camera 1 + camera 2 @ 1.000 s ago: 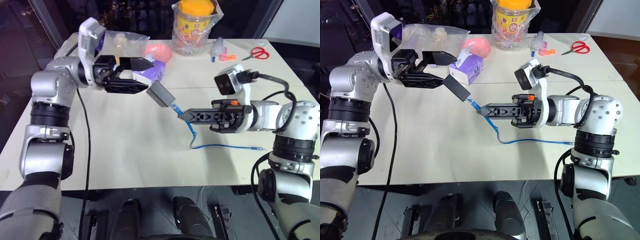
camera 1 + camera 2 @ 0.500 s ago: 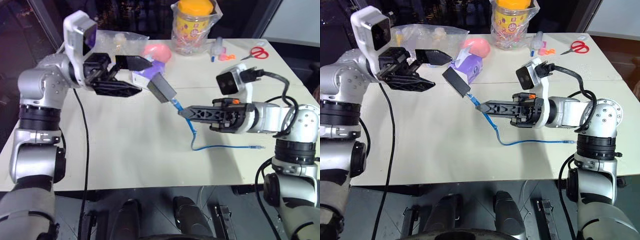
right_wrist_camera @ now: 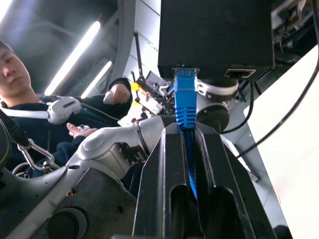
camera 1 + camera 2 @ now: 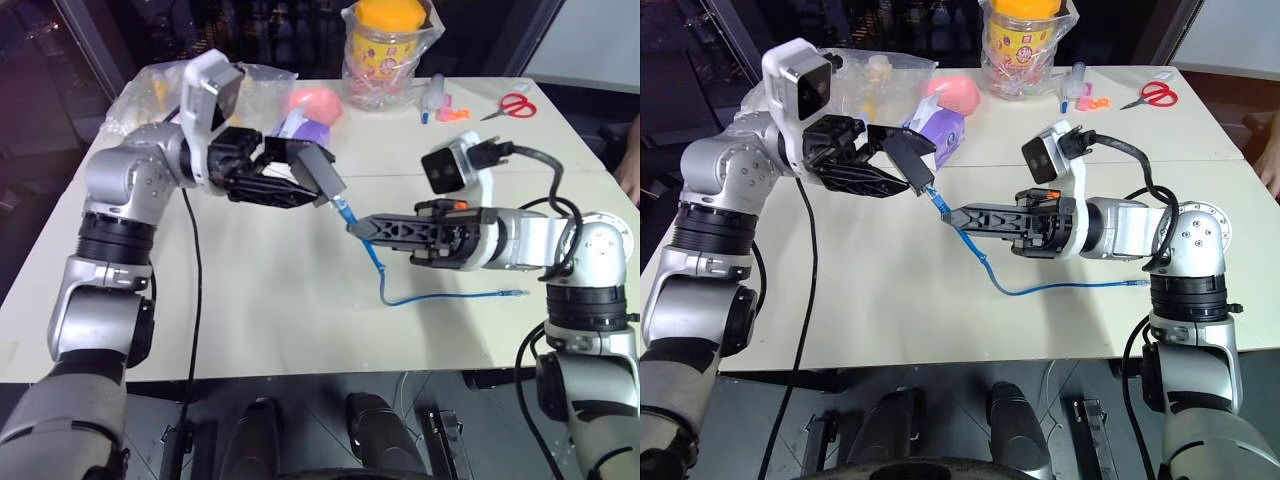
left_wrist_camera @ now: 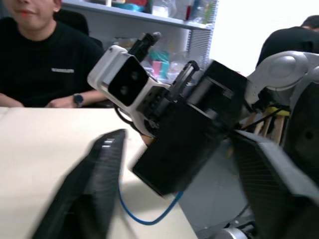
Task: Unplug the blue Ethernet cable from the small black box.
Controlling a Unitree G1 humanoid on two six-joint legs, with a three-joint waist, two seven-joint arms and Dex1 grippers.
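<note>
I hold the cable below the blue plug with my right gripper, so it should take the plug itself [image 3: 185, 102] once my left gripper clamps the box.
The small black box [image 4: 322, 172] hangs above the table, tilted. The blue Ethernet cable [image 4: 440, 296] is plugged into its lower end by a blue plug [image 3: 184, 99]. My right gripper [image 4: 358, 228] is shut on the cable just below that plug. From there the cable drops and trails across the table to a loose clear plug. My left gripper [image 4: 312, 176] reaches in from the left with the box [image 5: 189, 134] between its fingers [image 5: 99, 179]. It is open, with a gap still showing on one side of the box.
Behind the box stand a purple-white tissue box [image 4: 940, 135] and a pink object [image 4: 315, 100]. A yellow-lidded jar [image 4: 390, 45], red scissors [image 4: 515, 105] and a plastic bag [image 4: 170, 90] sit at the table's far side. A person [image 5: 45, 55] sits beyond the table.
My left gripper has swung right onto the black box, and its fingers have narrowed around it. The right gripper has kept its hold on the cable in place.
</note>
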